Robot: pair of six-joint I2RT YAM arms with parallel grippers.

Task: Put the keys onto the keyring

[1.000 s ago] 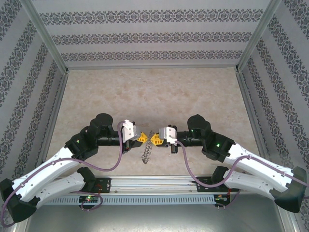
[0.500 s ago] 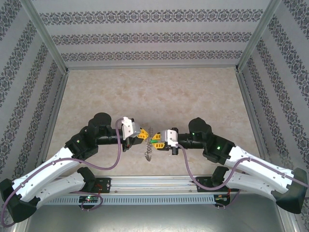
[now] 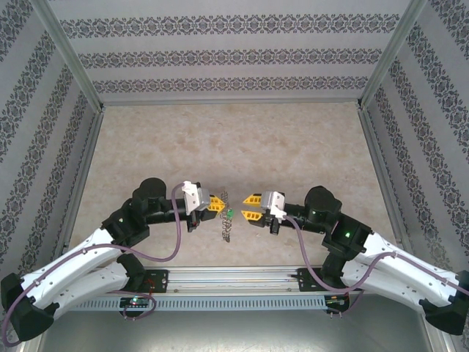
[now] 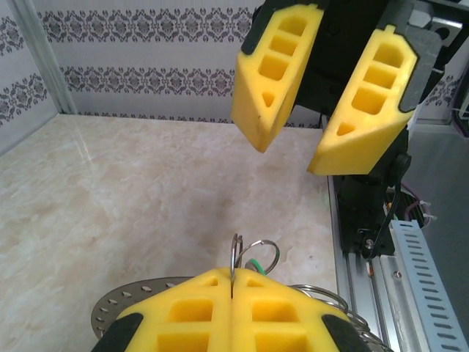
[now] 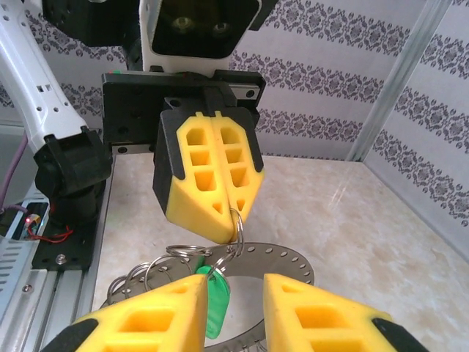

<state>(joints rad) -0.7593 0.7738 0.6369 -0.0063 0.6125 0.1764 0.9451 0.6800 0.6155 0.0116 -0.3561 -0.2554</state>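
Next, my right gripper moves toward my left gripper and pinches the loop itself (image 5: 238, 240), because its open fingers are still short of the wire loop in my left gripper.
The keyring (image 5: 282, 262), a flat dark metal ring with small holes, hangs below my left gripper (image 3: 218, 203), which is shut on a small wire loop (image 5: 239, 220) hooked through it. The same loop (image 4: 235, 253) stands up between the shut left fingers in the left wrist view. A key with a green head (image 5: 218, 302) dangles from a second loop. It shows as a green speck (image 3: 230, 213) from above. My right gripper (image 3: 250, 207) stands open just right of the keyring, with its fingertips short of the key.
Several more wire loops (image 5: 135, 277) hang along the keyring's near side. The aluminium rail (image 3: 234, 279) with the arm bases runs along the near edge. Patterned walls close in the marble tabletop (image 3: 234, 147) on three sides.
The right gripper has opened, let go of the green key and drawn back to the right. The keyring now hangs from the left gripper alone, which has barely moved.
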